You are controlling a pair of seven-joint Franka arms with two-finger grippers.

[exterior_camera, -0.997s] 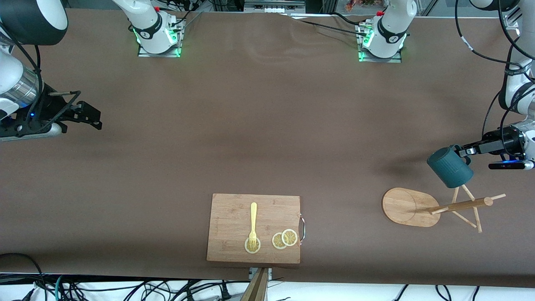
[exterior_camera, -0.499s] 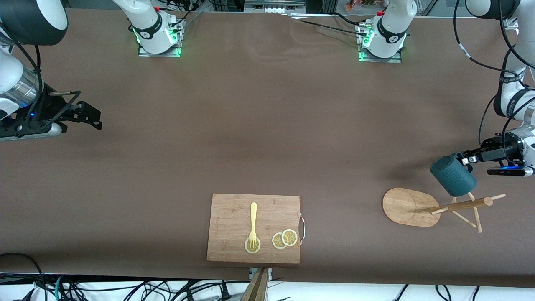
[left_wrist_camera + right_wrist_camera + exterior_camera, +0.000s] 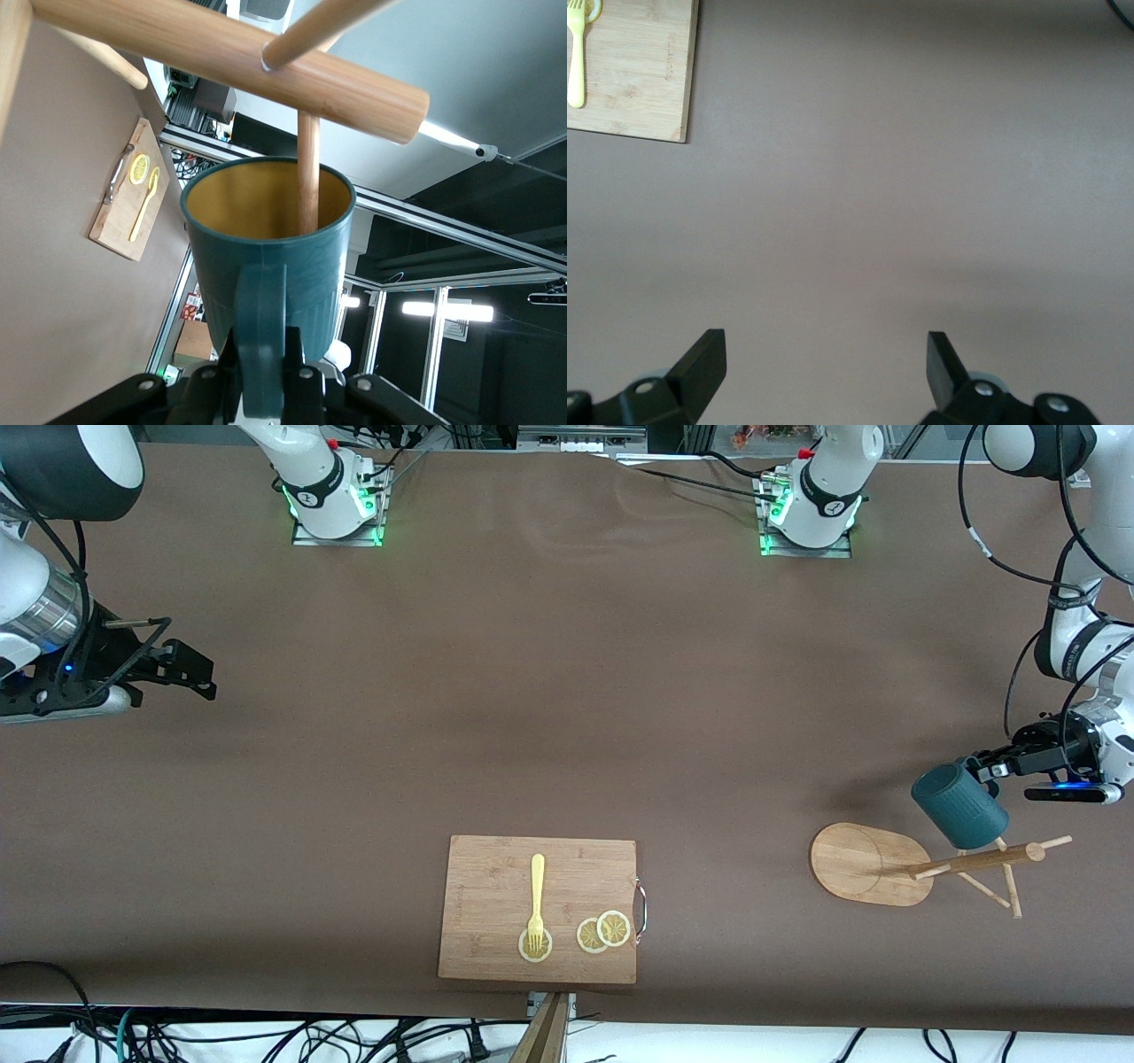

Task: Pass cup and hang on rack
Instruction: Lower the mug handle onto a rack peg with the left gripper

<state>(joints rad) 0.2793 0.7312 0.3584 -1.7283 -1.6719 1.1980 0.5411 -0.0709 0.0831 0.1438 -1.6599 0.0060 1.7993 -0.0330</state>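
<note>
Next, my left gripper releases the dark teal cup on the thin peg (image 3: pixel 965 822) (image 3: pixel 255 212) close to the top of the rack's post.
The dark teal cup (image 3: pixel 959 806) hangs tilted in the air over the rack's pegs, at the left arm's end of the table. My left gripper (image 3: pixel 985 765) is shut on its loop handle (image 3: pixel 260 336). In the left wrist view my left gripper (image 3: pixel 261 376) holds the cup (image 3: pixel 266 257) with its yellowish inside facing the rack. One thin peg (image 3: pixel 307 168) reaches into the cup's mouth, below the rack's post (image 3: pixel 230 62). The bamboo rack (image 3: pixel 974 861) stands on its oval base (image 3: pixel 859 864). My right gripper (image 3: pixel 199 675) waits open and empty over bare table (image 3: pixel 824 354).
A rectangular bamboo cutting board (image 3: pixel 496 886) lies near the front edge, mid-table, with a yellow fork (image 3: pixel 536 895) and lemon slices (image 3: pixel 603 931) on it. Its corner shows in the right wrist view (image 3: pixel 638 80). Both arm bases stand along the table's farthest edge.
My left gripper has carried the cup a little down and toward the rack's pegs. The right arm has not moved.
</note>
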